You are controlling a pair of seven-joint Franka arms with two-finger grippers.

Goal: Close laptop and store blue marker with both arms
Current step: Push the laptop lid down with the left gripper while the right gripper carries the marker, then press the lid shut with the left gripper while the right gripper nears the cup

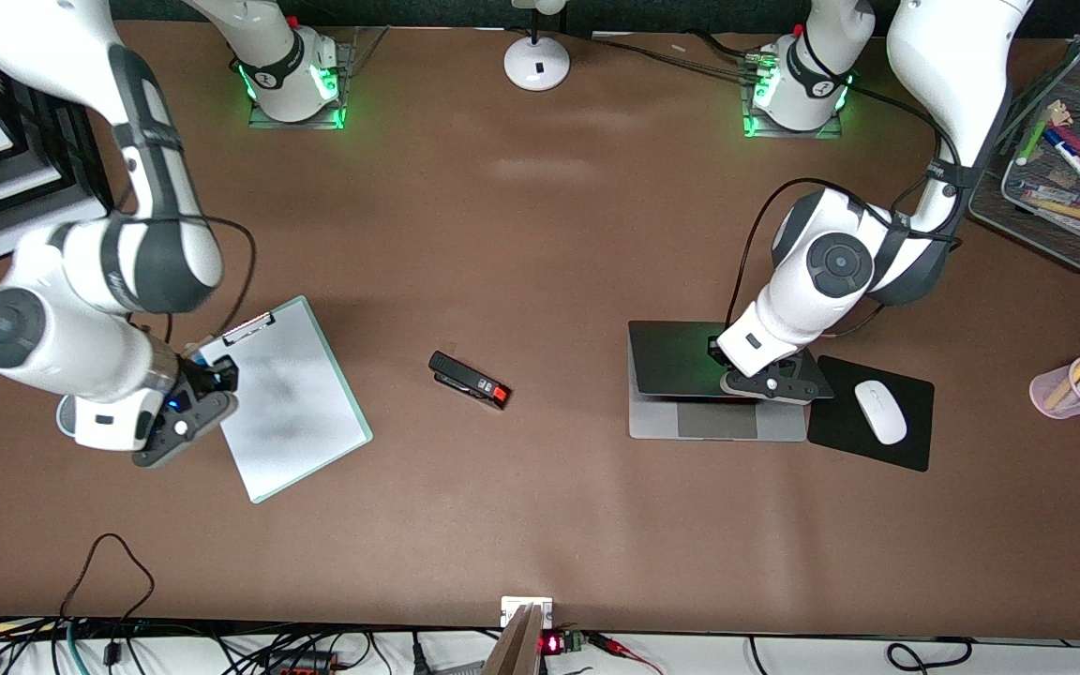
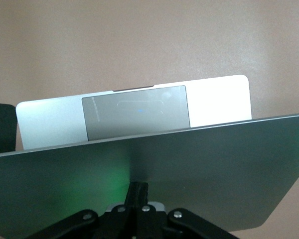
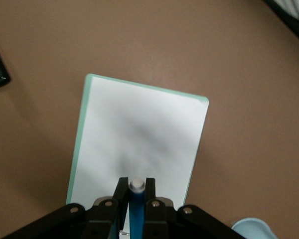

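Note:
The laptop lid, now tilted low over the keyboard, will be released by my left gripper as soon as it is lying flat over the keyboard and palm rest [image 1: 716, 381].
The silver-grey laptop [image 1: 718, 422] lies toward the left arm's end of the table. Its lid [image 1: 671, 361] tilts low over the keyboard, leaving the trackpad [image 2: 134, 112] and palm rest in sight. My left gripper [image 1: 723, 354] is shut, its fingertips [image 2: 138, 191] pressing on the lid's outer face [image 2: 199, 174]. My right gripper [image 1: 214, 375] hangs over the clip end of a clipboard [image 1: 292, 398], shut on the blue marker [image 3: 136, 211]. The marker's pale end shows between the fingertips [image 3: 121, 188]. A bit of blue [image 1: 197, 358] shows by the hand in the front view.
A black and red stapler [image 1: 470, 380] lies mid-table. A white mouse [image 1: 879, 411] sits on a black mouse pad [image 1: 910, 450] beside the laptop. A pink cup of pens [image 1: 1060, 389] and a mesh tray of markers [image 1: 1018, 202] stand at the left arm's end. A lamp base [image 1: 537, 61] stands between the arm bases.

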